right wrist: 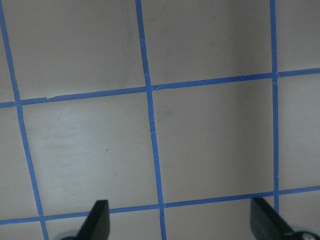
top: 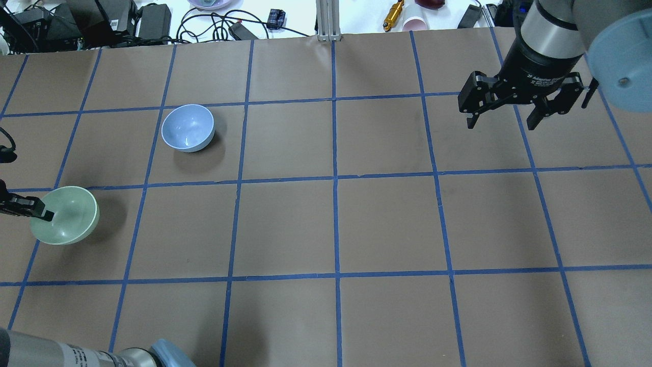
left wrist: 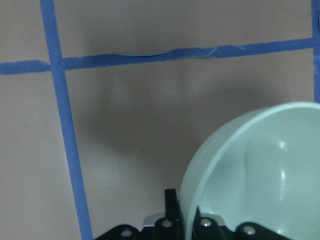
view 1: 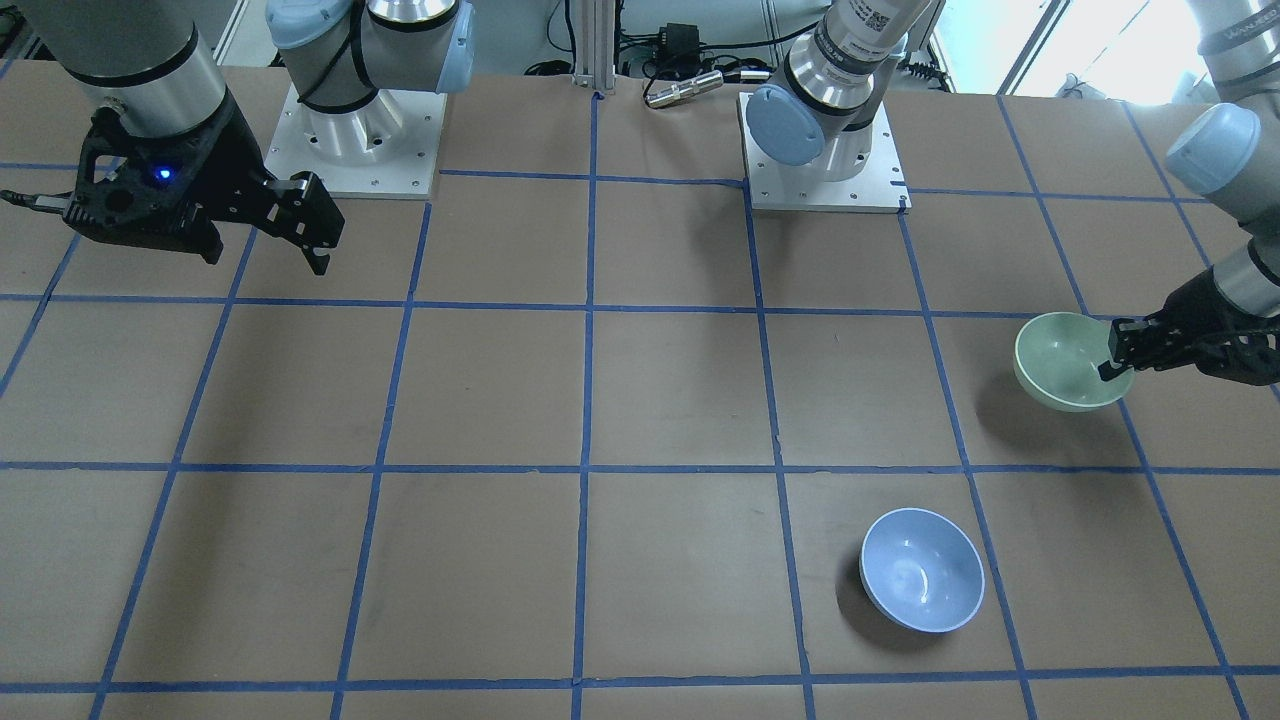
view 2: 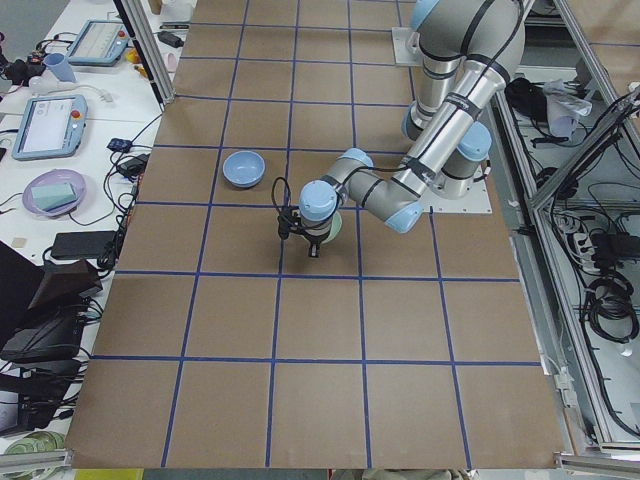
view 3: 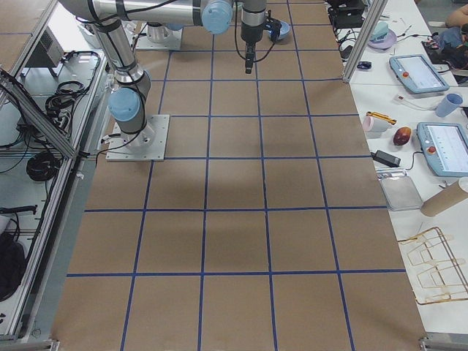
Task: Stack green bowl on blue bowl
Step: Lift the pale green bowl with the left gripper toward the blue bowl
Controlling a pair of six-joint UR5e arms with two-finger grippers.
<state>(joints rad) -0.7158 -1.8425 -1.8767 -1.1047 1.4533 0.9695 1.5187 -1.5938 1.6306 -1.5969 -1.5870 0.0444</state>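
My left gripper needs to release the pale green bowl within the rim of the empty light blue bowl (view 1: 931,560).
The pale green bowl (view 1: 1060,360) is well in from the table edge on the robot's left. My left gripper (view 1: 1115,355) is shut on its rim, one finger inside and one outside. The bowl hangs tilted, a little above its shadow, as the overhead view (top: 66,214) and the left wrist view (left wrist: 260,170) also show. The light blue bowl (view 1: 922,570) stands upright and empty on the table, one grid square farther from the robot, also seen from overhead (top: 187,127). My right gripper (top: 501,122) is open and empty, high over the table on the robot's right.
The brown table top (top: 336,224) carries a grid of blue tape. Both arm bases (view 1: 825,170) stand at the robot's edge. Cables, cups and tools (top: 402,15) lie beyond the far edge. In the right wrist view only bare table (right wrist: 210,140) shows.
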